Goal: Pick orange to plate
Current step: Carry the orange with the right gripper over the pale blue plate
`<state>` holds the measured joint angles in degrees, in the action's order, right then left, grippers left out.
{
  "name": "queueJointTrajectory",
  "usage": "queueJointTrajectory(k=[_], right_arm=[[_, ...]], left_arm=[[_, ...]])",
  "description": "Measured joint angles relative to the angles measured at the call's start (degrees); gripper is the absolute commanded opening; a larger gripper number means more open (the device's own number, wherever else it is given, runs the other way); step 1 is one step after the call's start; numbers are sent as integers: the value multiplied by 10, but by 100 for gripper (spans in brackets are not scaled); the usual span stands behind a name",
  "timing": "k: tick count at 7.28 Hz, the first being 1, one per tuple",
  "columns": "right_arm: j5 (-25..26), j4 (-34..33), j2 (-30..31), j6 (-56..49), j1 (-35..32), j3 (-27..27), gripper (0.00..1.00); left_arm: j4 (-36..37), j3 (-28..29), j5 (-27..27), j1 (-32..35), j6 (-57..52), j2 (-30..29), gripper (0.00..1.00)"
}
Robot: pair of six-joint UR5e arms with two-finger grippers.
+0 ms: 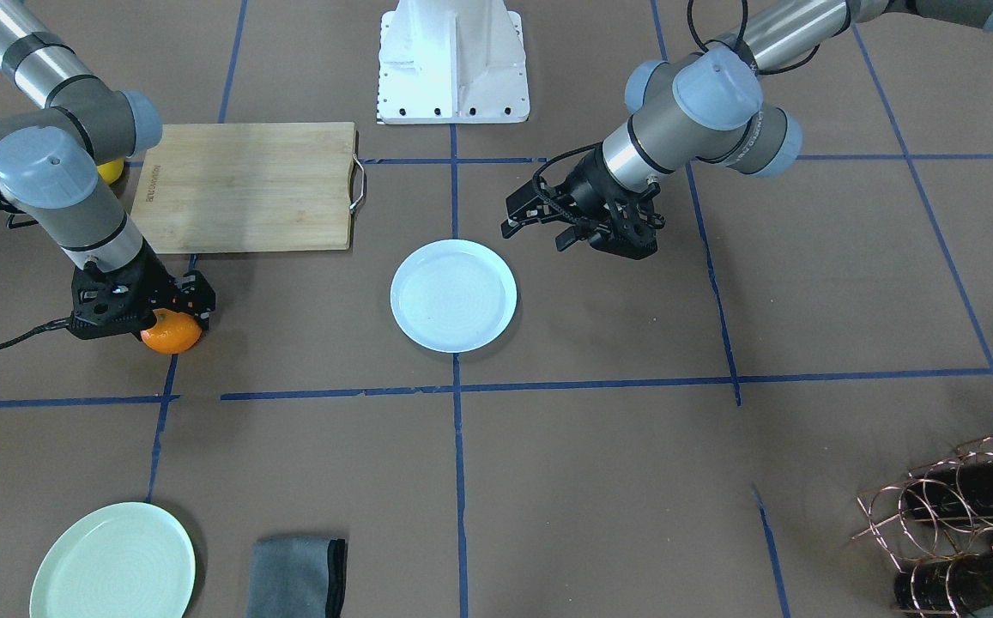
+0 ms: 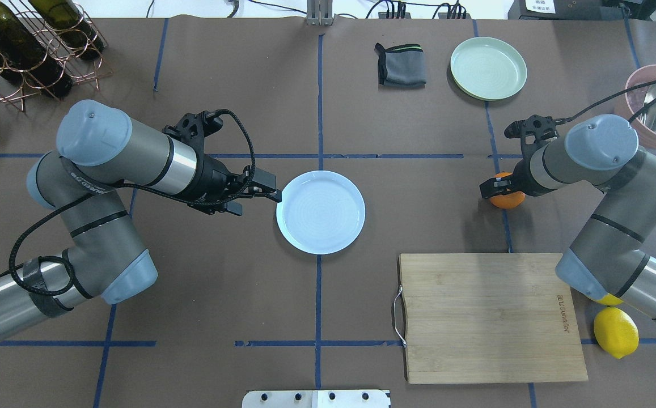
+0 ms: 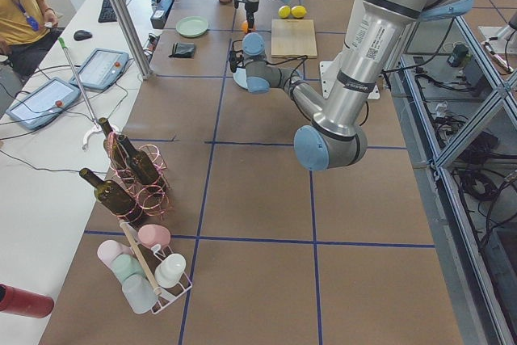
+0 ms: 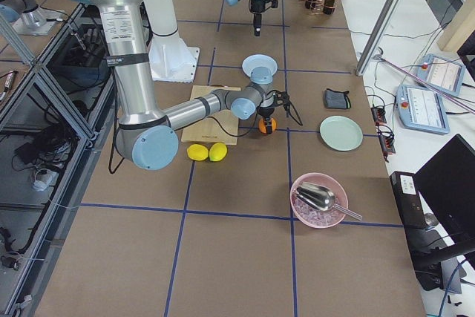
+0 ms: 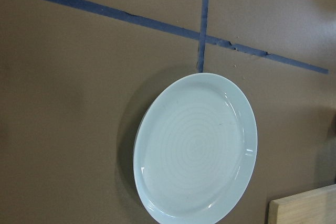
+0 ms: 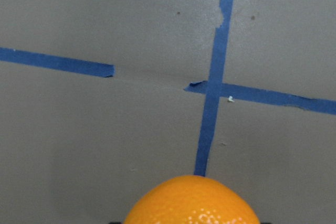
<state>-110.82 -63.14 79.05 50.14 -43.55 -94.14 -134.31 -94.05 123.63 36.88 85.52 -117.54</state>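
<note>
Next, my right gripper releases the orange close to the middle of the empty white plate (image 1: 449, 294). The orange is now low over the brown table.
The orange (image 1: 172, 334) sits low over the brown table, on a blue tape line, with my right gripper (image 1: 168, 319) shut on it from above. The right wrist view shows the top of the orange (image 6: 192, 202) at its bottom edge, with dark fingers at both sides. I cannot tell whether the fruit touches the table. The empty white plate (image 1: 453, 294) lies at the table's middle, well apart from the orange (image 2: 507, 197). My left gripper (image 2: 259, 202) hangs open and empty beside the plate's (image 2: 320, 211) near-left rim.
A bamboo cutting board (image 2: 489, 317) lies between the orange and the robot's base. Two lemons rest beside it. A pale green plate (image 2: 488, 68), a grey cloth (image 2: 401, 65), a pink bowl (image 2: 654, 105) and a wine rack (image 2: 21, 51) line the far side.
</note>
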Motion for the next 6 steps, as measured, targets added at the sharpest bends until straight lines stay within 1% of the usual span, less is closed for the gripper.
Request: queueJointTrajectory(k=[2,3,4,5,6], right_arm=[[-3,-3,-17,12,-2,-17,0],[-5,-6,-37,49,2,-31,0],[-3,-10,-75,120,19,-41,0],[10,-16,-122,199,52,-42,0],[37,-23,-169,255,85,-30,0]], left_arm=[[0,-9,1,0,0,5,100],[0,-13,1,1,0,7,100],[0,-22,3,1,0,13,100],[0,-39,4,2,0,26,100],[0,-56,5,5,0,40,100]])
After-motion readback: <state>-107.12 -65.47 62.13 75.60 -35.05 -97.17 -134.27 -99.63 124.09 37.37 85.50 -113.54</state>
